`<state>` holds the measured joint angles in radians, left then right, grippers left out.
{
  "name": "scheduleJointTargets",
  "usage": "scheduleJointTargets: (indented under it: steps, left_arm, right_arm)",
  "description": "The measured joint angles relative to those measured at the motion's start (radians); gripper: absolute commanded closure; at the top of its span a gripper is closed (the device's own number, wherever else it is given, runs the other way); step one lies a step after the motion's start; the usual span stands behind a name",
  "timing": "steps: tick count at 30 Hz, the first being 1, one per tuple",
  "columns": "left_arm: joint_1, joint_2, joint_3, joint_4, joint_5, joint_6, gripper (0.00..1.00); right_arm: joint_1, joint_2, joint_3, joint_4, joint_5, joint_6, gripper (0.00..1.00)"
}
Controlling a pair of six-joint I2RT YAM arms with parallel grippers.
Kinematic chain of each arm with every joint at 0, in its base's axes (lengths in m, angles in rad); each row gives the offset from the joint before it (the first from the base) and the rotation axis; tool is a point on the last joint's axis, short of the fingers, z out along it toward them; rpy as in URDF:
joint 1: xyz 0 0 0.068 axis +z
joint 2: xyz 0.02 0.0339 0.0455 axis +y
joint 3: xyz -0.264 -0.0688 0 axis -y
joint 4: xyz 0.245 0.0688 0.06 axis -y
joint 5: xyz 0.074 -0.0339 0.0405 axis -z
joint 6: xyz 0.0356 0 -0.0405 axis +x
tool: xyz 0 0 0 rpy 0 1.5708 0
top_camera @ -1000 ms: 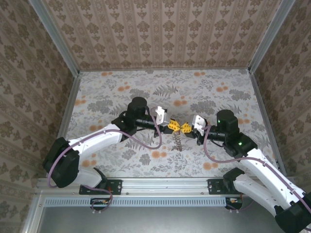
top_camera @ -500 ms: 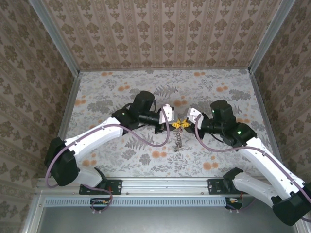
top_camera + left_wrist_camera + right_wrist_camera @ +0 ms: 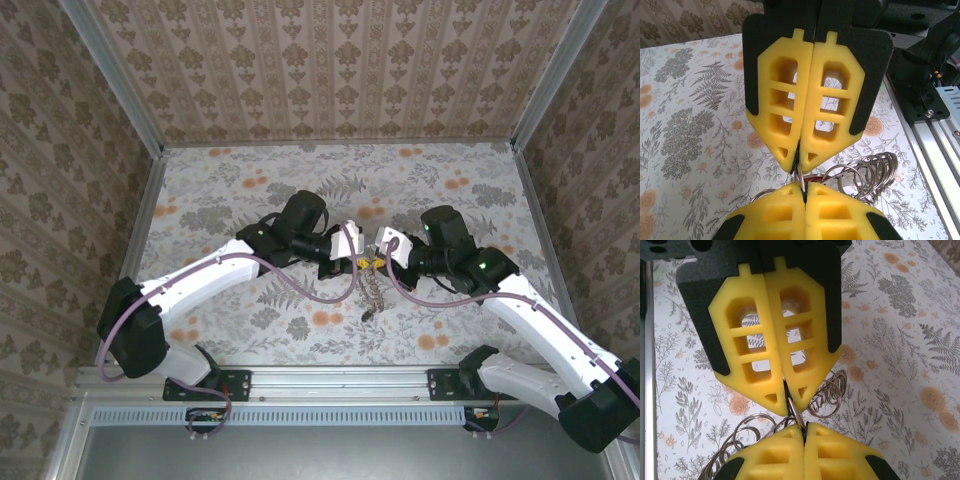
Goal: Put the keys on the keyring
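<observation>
The same thin silvery loop is pinched by both my grippers, so my right gripper will open, leave the loop to my left gripper and take the red tag [image 3: 814, 178].
My left gripper [image 3: 353, 263] and right gripper [image 3: 377, 261] meet tip to tip above the middle of the table. Each is shut on the same thin silvery loop [image 3: 800, 178] of the keyring. The rest of the keyring [image 3: 371, 295] dangles below them as a stretched grey coil; its rings [image 3: 871, 172] fan out to the right in the left wrist view. In the right wrist view its coils [image 3: 828, 394] lie on both sides of my right gripper [image 3: 788, 408]. A sliver of red [image 3: 813, 178], the keys' tag, shows just behind the loop below my left gripper [image 3: 799, 166].
The table [image 3: 450, 190] has a floral cloth and papered walls on three sides. An aluminium rail [image 3: 340, 385] runs along the near edge by the arm bases. Purple cables [image 3: 300, 290] loop along both arms.
Both wrists have drawn in toward each other and slightly farther from the bases, fingertips staying together. The coil now hangs lower and more stretched beneath them.
</observation>
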<state>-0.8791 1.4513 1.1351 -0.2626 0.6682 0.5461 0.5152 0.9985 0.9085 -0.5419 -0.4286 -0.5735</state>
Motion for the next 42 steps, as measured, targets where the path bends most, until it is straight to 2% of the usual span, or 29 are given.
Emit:
scheduleJointTargets:
  steps: [2,5,10,15,28,32,36,39,42]
  left_arm:
    - [0.0,0.0,-0.001,0.002,0.005,0.005,1.0]
    - [0.002,-0.003,-0.019,0.039,0.035,0.008,1.0]
    - [0.016,-0.032,-0.108,0.166,0.107,-0.006,1.0]
    - [0.026,-0.053,-0.16,0.271,0.155,-0.034,1.0]
    - [0.043,-0.072,-0.222,0.429,0.225,-0.087,1.0]
    - [0.05,-0.077,-0.248,0.481,0.241,-0.11,1.0]
    - [0.056,-0.079,-0.276,0.54,0.254,-0.138,1.0]
    - [0.058,-0.08,-0.29,0.574,0.259,-0.159,1.0]
    - [0.062,-0.082,-0.304,0.6,0.26,-0.182,0.99]
  right_arm:
    - [-0.003,-0.008,-0.008,0.007,-0.005,-0.005,0.87]
    - [-0.017,-0.042,-0.04,0.032,-0.031,-0.004,0.86]
    - [-0.04,-0.095,-0.082,0.068,-0.08,-0.004,0.76]
    - [-0.051,-0.099,-0.084,0.072,-0.134,-0.004,0.72]
    - [-0.056,-0.041,-0.078,0.077,-0.258,0.001,0.76]
    - [-0.062,-0.02,-0.08,0.105,-0.291,0.019,0.84]
    - [-0.066,-0.012,-0.092,0.136,-0.309,0.045,0.87]
    - [-0.067,-0.012,-0.097,0.149,-0.318,0.051,0.98]
    - [-0.068,-0.013,-0.099,0.151,-0.321,0.056,1.0]
